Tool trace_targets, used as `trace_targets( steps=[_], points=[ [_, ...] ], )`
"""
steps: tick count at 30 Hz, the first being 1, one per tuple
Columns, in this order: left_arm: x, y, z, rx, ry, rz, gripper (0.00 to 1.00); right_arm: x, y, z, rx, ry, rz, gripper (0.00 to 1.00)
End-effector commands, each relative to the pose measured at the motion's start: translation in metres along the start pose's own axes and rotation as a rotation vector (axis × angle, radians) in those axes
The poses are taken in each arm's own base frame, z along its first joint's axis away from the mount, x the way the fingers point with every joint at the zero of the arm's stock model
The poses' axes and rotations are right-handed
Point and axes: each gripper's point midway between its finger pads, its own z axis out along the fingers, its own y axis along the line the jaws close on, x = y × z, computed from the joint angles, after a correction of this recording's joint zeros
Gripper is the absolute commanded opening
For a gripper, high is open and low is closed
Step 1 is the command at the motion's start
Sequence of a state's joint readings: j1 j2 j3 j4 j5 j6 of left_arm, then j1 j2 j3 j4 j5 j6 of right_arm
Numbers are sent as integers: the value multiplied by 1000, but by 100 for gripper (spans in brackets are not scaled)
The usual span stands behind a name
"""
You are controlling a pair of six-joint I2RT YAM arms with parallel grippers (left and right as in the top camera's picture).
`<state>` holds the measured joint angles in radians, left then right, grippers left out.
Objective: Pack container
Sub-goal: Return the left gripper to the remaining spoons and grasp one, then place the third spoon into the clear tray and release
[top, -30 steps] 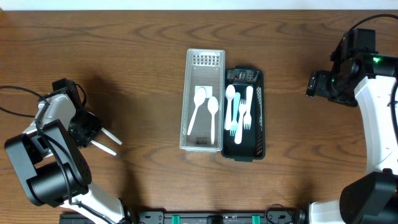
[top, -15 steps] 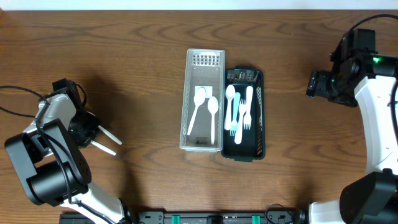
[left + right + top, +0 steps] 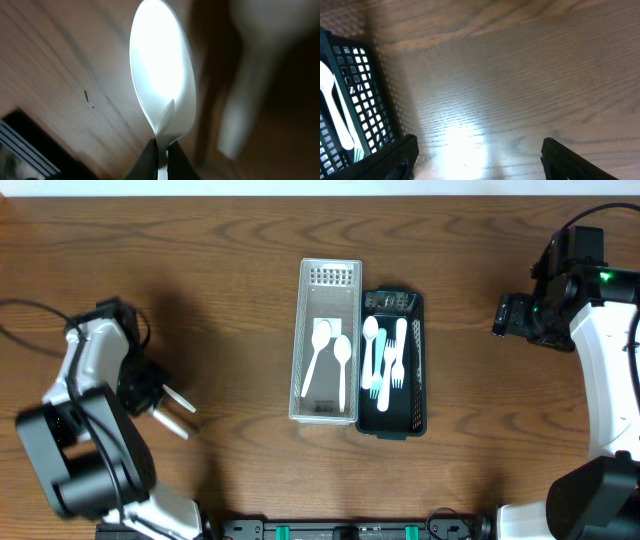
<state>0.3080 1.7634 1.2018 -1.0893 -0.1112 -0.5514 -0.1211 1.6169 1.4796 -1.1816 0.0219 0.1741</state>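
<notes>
The robot's left gripper needs to release the white plastic spoon between the other white spoons in the clear white tray (image 3: 326, 382).
My left gripper (image 3: 148, 390) is at the table's left side, shut on the neck of a white plastic spoon (image 3: 162, 75); its bowl fills the left wrist view beyond the closed fingers (image 3: 161, 150). A second white utensil (image 3: 245, 100) lies blurred beside it and also shows in the overhead view (image 3: 171, 423). A clear white tray (image 3: 303, 340) at the centre holds two white spoons (image 3: 330, 360). A black mesh basket (image 3: 420, 360) to its right holds a spoon and forks (image 3: 385, 360). My right gripper (image 3: 505, 315) is open and empty to the right of the basket.
The right wrist view shows bare wood between the open fingers (image 3: 477, 160), with the black basket's corner (image 3: 350, 100) at the left. A cable (image 3: 30, 305) runs off the left edge. The arm bases stand at the front edge.
My left arm has shifted a little and its wrist has turned, with the held spoon moved slightly and the other white utensil still in place. The right arm has not moved.
</notes>
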Motion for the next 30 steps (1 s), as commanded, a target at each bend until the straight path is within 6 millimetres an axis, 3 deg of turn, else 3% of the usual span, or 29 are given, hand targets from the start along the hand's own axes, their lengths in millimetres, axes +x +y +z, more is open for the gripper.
trace_targets(
  steps=[1, 4, 8, 15, 20, 25, 28, 30],
  points=[
    [5, -33, -74, 146, -196, 175, 6, 1, 2, 2, 0, 8, -15, 82],
    [32, -64, -121, 264, -310, 338, 6, 1, 2, 2, 0, 8, -11, 82],
    [79, -103, -166, 385, -430, 528, 6, 1, 2, 2, -3, 9, -11, 82],
    [168, -176, -191, 534, -542, 885, 6, 1, 2, 2, -4, 9, -8, 82],
    [207, -217, -172, 537, -536, 1025, 6, 3, 2, 2, -3, 16, -8, 82],
    [212, -241, -119, 420, -456, 1064, 5, 4, 2, 2, -2, 20, -8, 82],
    [214, -247, -92, 367, -396, 1078, 15, 4, 2, 2, -3, 20, -8, 82],
    [214, -248, -83, 344, -382, 1082, 15, 4, 2, 2, -3, 20, -8, 82]
  ],
)
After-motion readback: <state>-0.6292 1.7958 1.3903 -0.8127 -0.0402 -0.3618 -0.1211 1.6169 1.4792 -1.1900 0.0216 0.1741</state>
